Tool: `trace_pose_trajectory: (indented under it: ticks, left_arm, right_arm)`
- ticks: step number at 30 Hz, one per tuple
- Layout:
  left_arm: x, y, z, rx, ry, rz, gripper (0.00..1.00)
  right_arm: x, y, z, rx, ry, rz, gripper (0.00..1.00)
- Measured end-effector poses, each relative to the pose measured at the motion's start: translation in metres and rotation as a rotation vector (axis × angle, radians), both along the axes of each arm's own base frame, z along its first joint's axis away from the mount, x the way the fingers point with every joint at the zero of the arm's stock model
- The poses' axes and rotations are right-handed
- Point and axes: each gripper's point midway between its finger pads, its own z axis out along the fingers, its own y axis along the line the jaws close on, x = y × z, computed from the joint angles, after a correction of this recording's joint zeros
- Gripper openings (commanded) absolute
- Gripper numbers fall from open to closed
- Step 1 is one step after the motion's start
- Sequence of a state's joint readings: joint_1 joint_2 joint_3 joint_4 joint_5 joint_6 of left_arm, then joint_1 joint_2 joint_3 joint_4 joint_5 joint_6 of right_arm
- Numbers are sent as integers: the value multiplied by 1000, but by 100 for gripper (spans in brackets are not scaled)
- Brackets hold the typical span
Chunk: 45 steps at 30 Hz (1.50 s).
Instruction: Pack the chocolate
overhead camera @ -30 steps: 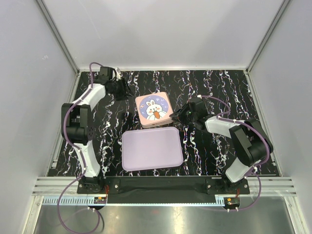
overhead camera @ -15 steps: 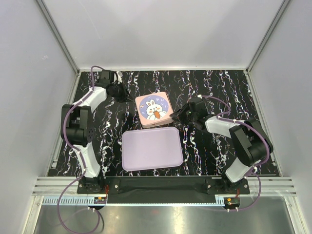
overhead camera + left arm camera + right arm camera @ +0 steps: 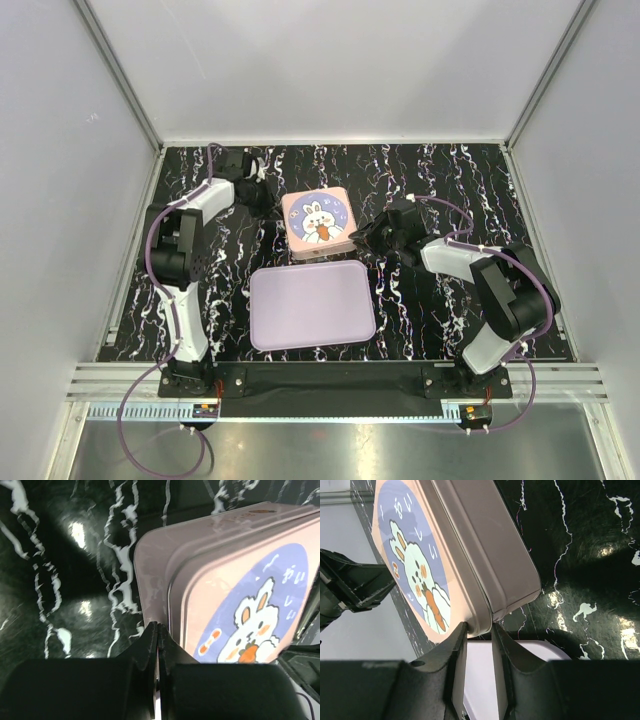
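Note:
I should open my left gripper, as its shut, empty fingers rest against the side of the tin, and then grip the lid's edge (image 3: 179, 597) from both sides.
The chocolate is out of view. A pink square tin (image 3: 318, 222) with a rabbit on its closed lid sits at the table's middle. My left gripper (image 3: 262, 192) is shut with nothing between its fingers. In the left wrist view its tips (image 3: 157, 625) touch the tin's (image 3: 240, 605) side wall just under the lid's edge. My right gripper (image 3: 358, 238) is at the tin's right corner. In the right wrist view its jaws (image 3: 479, 627) are closed on the lid's corner rim of the tin (image 3: 420, 565).
A lavender tray (image 3: 311, 305) lies flat in front of the tin, near the arm bases; its edge (image 3: 540, 649) shows below the right fingers. Black marbled tabletop (image 3: 450, 180) surrounds both. Grey walls enclose the table on three sides.
My left gripper has shut and swung right from the back-left corner to the tin's left side. The right gripper has kept its hold on the tin's corner.

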<state>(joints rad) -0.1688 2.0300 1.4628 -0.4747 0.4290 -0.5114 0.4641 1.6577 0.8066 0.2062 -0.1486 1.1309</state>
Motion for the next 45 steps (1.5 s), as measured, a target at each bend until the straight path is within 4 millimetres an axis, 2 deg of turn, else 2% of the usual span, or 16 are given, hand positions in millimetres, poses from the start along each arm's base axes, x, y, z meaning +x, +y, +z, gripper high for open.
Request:
trace_pose_trajectory:
  ticks: [9, 18, 25, 31, 41, 45]
  left_arm:
    - [25, -9, 24, -24, -84, 5, 0]
    - [25, -7, 23, -3, -68, 14, 2]
    - [49, -12, 38, -15, -130, 12, 0]
    - [53, -21, 36, -30, -144, -8, 1]
    - [53, -27, 37, -54, -161, -40, 16]
    - [51, -31, 40, -79, -164, -65, 27]
  right_arm:
    - [1, -1, 0, -4, -4, -6, 33]
    - [0, -2, -1, 0, -12, -9, 31]
    - [2, -3, -1, -1, -21, -17, 31]
    - [2, -3, -1, -1, -22, -17, 36]
    - [-4, -8, -1, -36, -15, -5, 40]
    - [-10, -13, 1, -70, -5, 4, 41]
